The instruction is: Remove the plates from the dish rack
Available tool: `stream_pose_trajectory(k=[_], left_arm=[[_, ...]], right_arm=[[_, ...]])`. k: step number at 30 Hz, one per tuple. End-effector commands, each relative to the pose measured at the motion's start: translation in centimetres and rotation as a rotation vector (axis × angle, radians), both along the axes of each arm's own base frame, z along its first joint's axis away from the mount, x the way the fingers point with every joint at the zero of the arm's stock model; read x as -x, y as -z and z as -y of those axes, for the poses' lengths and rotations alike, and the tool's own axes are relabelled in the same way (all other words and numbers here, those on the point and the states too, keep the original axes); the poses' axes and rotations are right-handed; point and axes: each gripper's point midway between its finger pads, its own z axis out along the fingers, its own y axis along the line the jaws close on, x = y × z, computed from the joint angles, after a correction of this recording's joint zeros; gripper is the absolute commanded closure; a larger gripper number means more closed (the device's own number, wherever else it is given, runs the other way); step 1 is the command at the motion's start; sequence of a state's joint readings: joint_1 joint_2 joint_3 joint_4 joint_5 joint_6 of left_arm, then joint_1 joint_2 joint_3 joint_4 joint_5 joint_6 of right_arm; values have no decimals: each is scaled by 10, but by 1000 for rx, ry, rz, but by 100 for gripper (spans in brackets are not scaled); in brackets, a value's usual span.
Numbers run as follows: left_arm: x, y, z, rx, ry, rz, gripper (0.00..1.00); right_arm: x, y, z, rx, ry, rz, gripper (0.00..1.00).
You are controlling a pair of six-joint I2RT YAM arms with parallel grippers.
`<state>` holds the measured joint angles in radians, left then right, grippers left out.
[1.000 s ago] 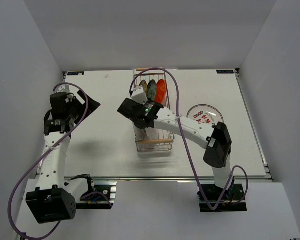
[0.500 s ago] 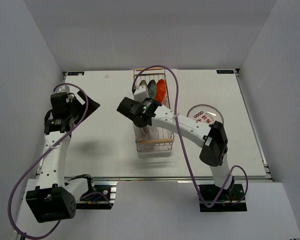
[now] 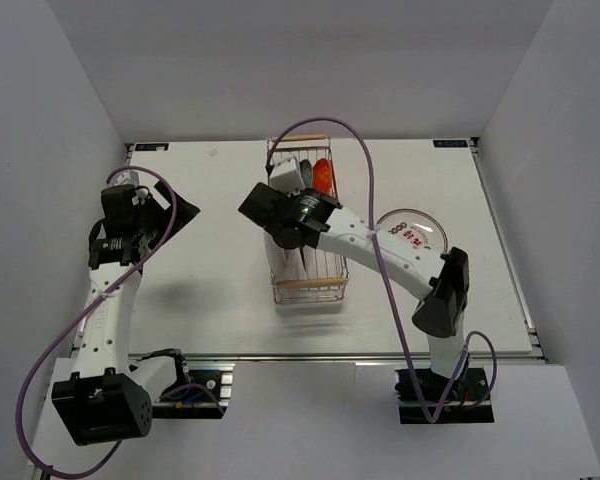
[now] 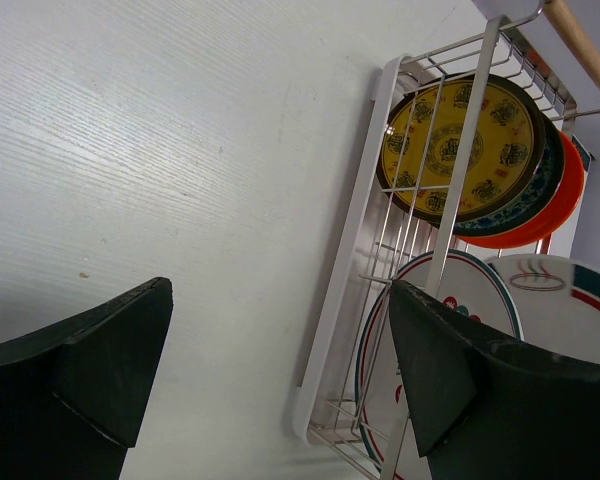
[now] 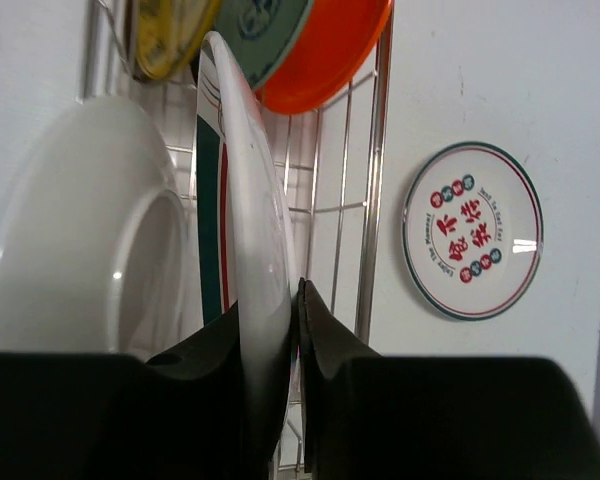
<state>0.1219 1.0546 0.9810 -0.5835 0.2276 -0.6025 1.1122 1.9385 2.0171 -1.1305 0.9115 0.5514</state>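
Observation:
Next, I let go of the striped white plate with my right gripper on top of the flat teal-rimmed plate [image 3: 418, 241] [image 5: 481, 246] with red marks.
The dish rack [image 3: 337, 268] stands mid-table. My right gripper [image 3: 283, 212] reaches down into it and is shut on the rim of an upright white plate [image 5: 245, 200] with green and red stripes; its fingers [image 5: 325, 330] pinch the plate edge-on. A deeper white plate [image 5: 80, 230] stands just left of it. The yellow-olive [image 4: 458, 145], grey-blue [image 4: 540, 190] and orange [image 4: 570, 195] plates stand at the rack's far end. A teal-rimmed plate with red marks [image 3: 410, 233] lies flat on the table to the right. My left gripper [image 3: 170, 210] is open and empty, left of the rack.
The rack has a wooden handle bar [image 3: 308, 283] at its near end and one at the far end [image 4: 577, 42]. The right arm's purple cable [image 3: 365, 165] loops above the rack. White walls close in the table at the back and sides.
The right wrist has shifted toward the rack's far end and its elbow has swung to the right. The left arm has not moved.

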Motion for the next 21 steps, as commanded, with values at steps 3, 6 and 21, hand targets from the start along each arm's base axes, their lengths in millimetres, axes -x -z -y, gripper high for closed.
stream_pose_trajectory(k=[3,6,21], left_arm=[[-2,-17,1,-4,6,46,2],[-1,-18,1,-5,4,48,2],[-1,-22,0,-17,8,64,2]], right_arm=[[-1,-90,-2,-226,-30,162,85],[-2,-110,10,-240,-15,216,86],[-62,-169,192,-515,226,478,100]])
